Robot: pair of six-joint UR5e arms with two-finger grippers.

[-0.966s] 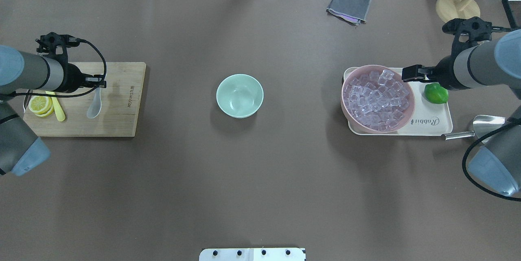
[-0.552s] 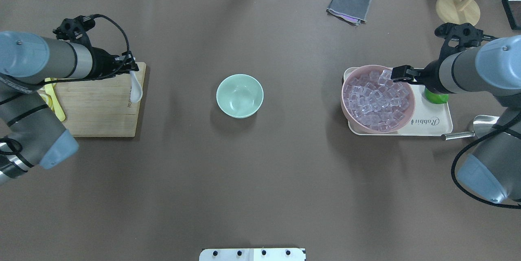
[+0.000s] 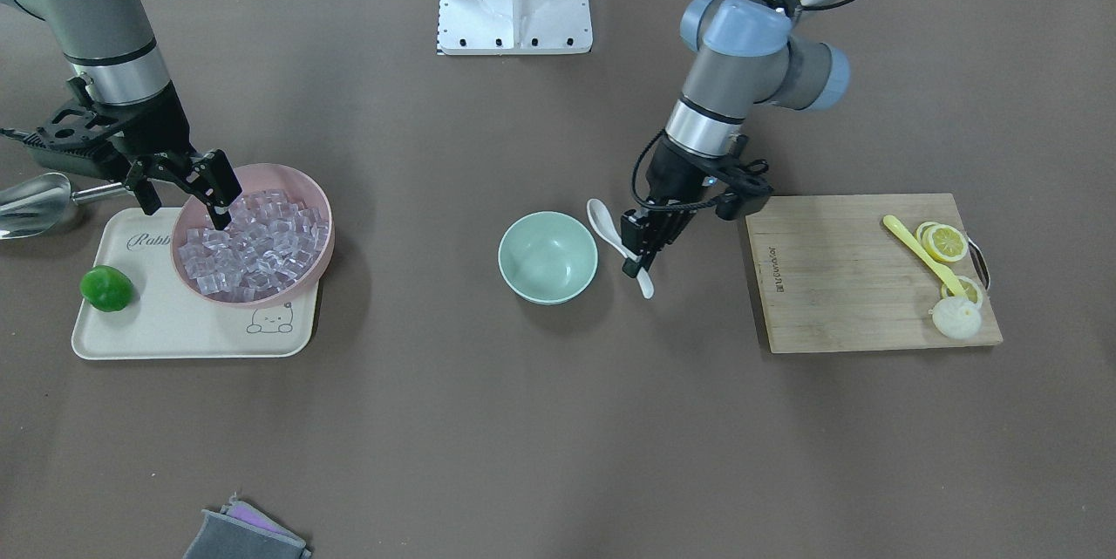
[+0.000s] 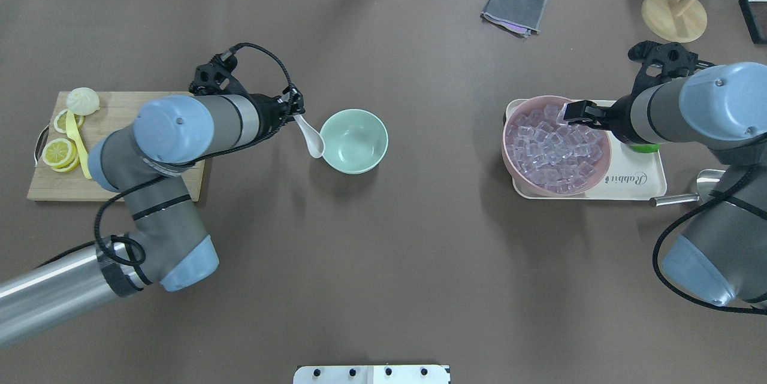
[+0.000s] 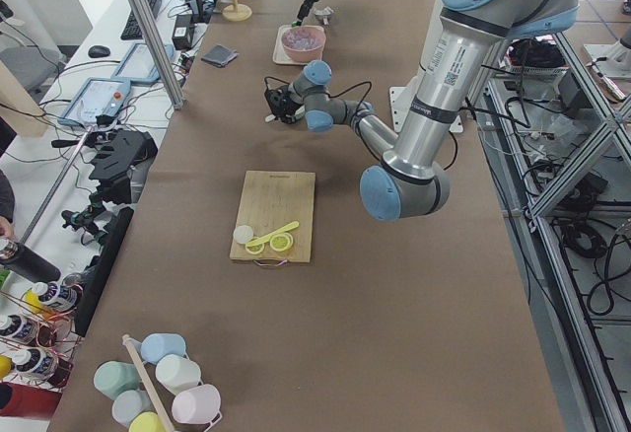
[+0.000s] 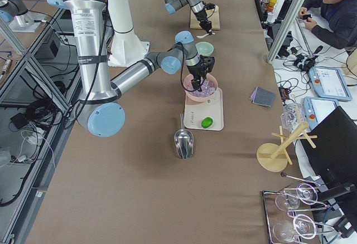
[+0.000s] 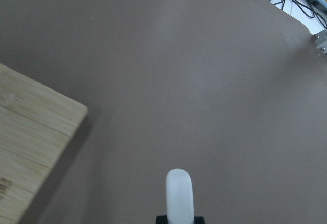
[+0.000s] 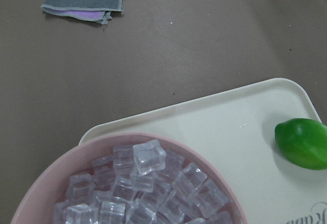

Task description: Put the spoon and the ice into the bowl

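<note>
I need to close my right gripper on the ice cube lying on top (image 3: 209, 283) (image 8: 149, 156) of the pile, near the pink bowl's rim on the side of the grey cloth.
My left gripper (image 4: 295, 111) is shut on the handle of the white spoon (image 4: 312, 139) and holds it just left of the mint-green bowl (image 4: 353, 141), scoop towards the rim. In the front view the spoon (image 3: 605, 220) hangs beside the bowl (image 3: 547, 258). The left wrist view shows only the spoon's handle end (image 7: 179, 193). My right gripper (image 3: 181, 193) is open, with its fingers still above the pile of clear ice cubes (image 4: 551, 147) in the pink bowl (image 4: 602, 168). One cube (image 8: 149, 156) lies on top.
The pink bowl stands on a cream tray (image 4: 635, 183) with a green lime (image 3: 106, 289). A metal scoop (image 4: 707, 183) lies right of the tray. A wooden board (image 4: 120, 180) with lemon slices and a yellow spoon (image 4: 78, 144) is at the left. A grey cloth (image 4: 514, 8) lies at the back.
My left arm lifted the white spoon off the board and carried it right to the mint bowl's side. My right gripper moved left over the pink bowl's ice.
</note>
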